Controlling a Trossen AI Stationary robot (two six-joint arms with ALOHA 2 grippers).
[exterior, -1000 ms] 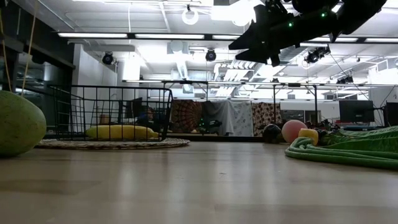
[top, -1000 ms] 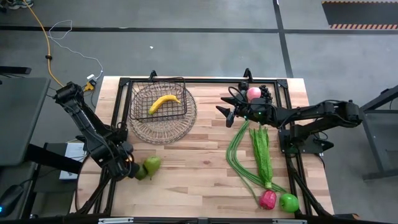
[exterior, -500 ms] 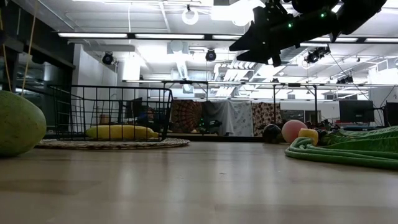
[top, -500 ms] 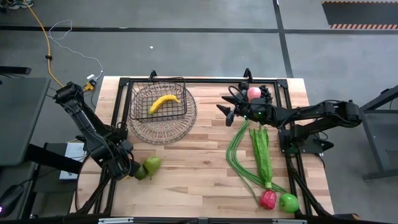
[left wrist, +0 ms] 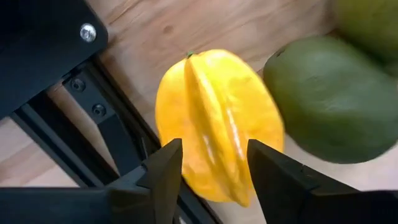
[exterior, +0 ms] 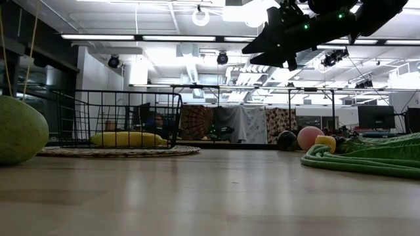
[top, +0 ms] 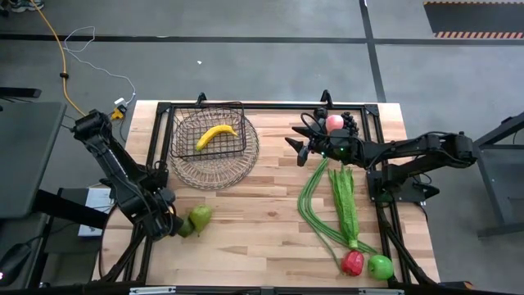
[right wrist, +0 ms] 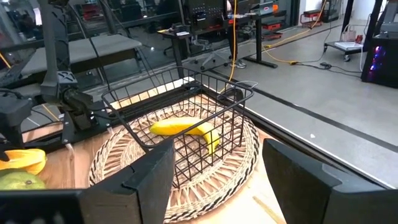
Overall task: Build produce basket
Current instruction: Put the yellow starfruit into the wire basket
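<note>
The middle rib of the yellow ribbed fruit runs at a slant across my left gripper's gap, so I should open, line up and pinch the rib's end (left wrist: 234, 182) away from the stem.
The dark wire basket (top: 214, 149) stands at the table's far left with a yellow banana (top: 215, 135) lying in it. At the near left, my left gripper (left wrist: 214, 177) points down over a yellow ribbed fruit (left wrist: 214, 118). The fruit lies on the wood beside a dark green fruit and a green pear (top: 196, 220). One finger stands on each side of the fruit's end. My right gripper (top: 299, 147) hovers open above the table's far middle. It is level, points at the basket (right wrist: 186, 134), and has nothing between its fingers. My left gripper comes from above, pointing down, with its two fingers (left wrist: 163, 171) on either side of one end of the yellow ribbed fruit (left wrist: 217, 180). The fruit lies on the table. I cannot tell whether the fingers touch it.
A black frame rail (left wrist: 106, 124) runs close beside the yellow fruit. A pink peach (top: 334, 123) and dark grapes (top: 350, 123) sit at the far right. Long green beans (top: 313, 205) and leafy greens (top: 344, 201) lie to the right. A red pepper (top: 353, 262) and a green apple (top: 380, 265) are at the near right.
</note>
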